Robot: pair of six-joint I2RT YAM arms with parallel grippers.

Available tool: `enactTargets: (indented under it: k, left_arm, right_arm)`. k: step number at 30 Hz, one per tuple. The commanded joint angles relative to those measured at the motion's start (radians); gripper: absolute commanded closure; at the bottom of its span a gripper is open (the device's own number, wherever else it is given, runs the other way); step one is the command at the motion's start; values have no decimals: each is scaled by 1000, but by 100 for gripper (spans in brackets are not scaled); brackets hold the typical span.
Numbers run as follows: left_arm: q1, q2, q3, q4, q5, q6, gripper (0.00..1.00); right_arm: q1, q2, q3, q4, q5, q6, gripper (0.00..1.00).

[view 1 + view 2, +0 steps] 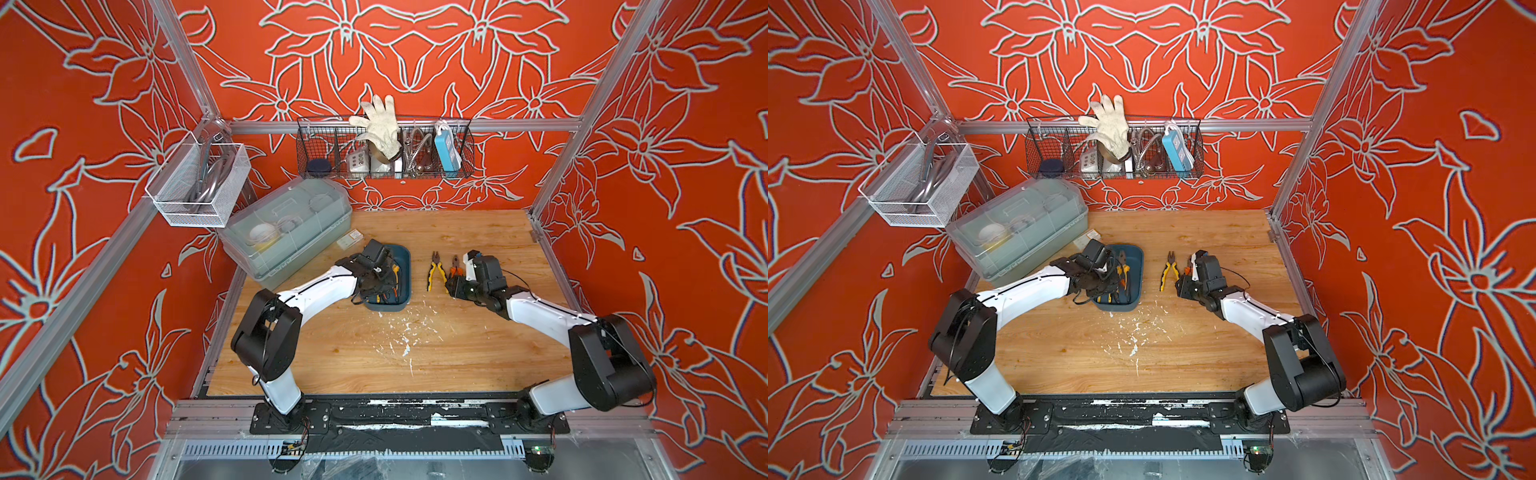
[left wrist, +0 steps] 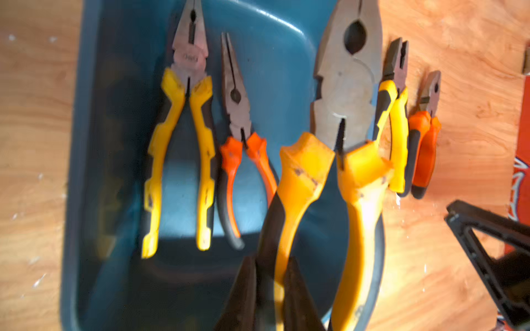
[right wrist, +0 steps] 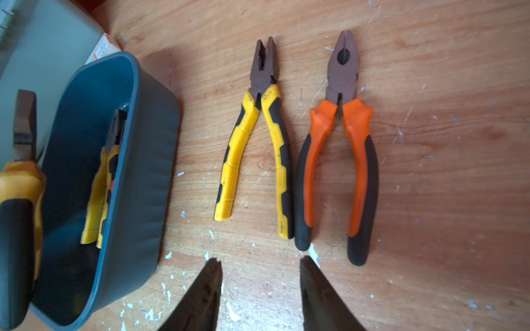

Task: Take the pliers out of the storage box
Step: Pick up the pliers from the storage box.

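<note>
My left gripper is holding the big orange-yellow pliers by a handle, so my right gripper will next grab the metal head (image 1: 392,260) (image 3: 25,124) of those pliers.
The teal storage box (image 1: 404,266) (image 1: 1139,266) sits left of the table's middle. My left gripper (image 2: 274,263) hangs over it, shut on one handle of big orange-yellow pliers (image 2: 344,86) that are raised above the box floor; they also show in the right wrist view (image 3: 20,172). Yellow-handled pliers (image 2: 183,143) and orange long-nose pliers (image 2: 238,120) lie inside the box. To the right of the box, yellow pliers (image 3: 258,137) (image 1: 435,272) and orange pliers (image 3: 341,149) (image 1: 456,266) lie side by side on the wood. My right gripper (image 3: 261,260) (image 1: 451,286) hovers open just in front of their handle ends, holding nothing.
A large translucent lidded container (image 1: 286,232) stands behind and left of the box, with a small white carton (image 1: 349,240) beside it. A black wire basket (image 1: 384,149) and a white mesh basket (image 1: 199,183) hang on the walls. White flecks (image 1: 405,332) dot the wood.
</note>
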Motion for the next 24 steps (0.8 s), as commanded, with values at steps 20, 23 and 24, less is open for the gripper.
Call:
enactTargets:
  k: [20,23,24]
  left_arm:
    - [-172,-369,-447,491,-58,84,100]
    - [-172,-370,-464,514,-61,88,100]
    - [-173,-359,-452,502,-56,92,100]
  right_arm:
    - [7,-39,-66,106,17,32,52]
    - [7,-35,-62,111,6,32,52]
    - [7,-38,-63,111,3,32,52]
